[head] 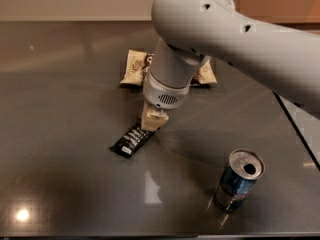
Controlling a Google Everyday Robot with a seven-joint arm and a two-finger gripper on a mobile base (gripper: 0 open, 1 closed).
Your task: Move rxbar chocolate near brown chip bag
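Observation:
Next, I let go of the rxbar chocolate with my gripper on the table [183, 95], up against the front edge of the brown chip bag.
The rxbar chocolate [130, 140] is a slim black bar with white lettering, lying slantwise near the middle of the dark table. My gripper [153, 120] comes down from above and is shut on the bar's upper right end. The bar's lower left end, with its small white label, is at or just above the table. The brown chip bag [134, 67] lies flat behind the gripper. Its cream left end and its right end [205, 75] show, and my arm hides its middle. The bar is a short way in front of the bag.
A blue-and-silver drink can [239, 181] stands upright at the front right, its top open. The grey table [60, 134] runs to an edge at the far right [300, 134]. My large white arm [235, 39] crosses the upper right.

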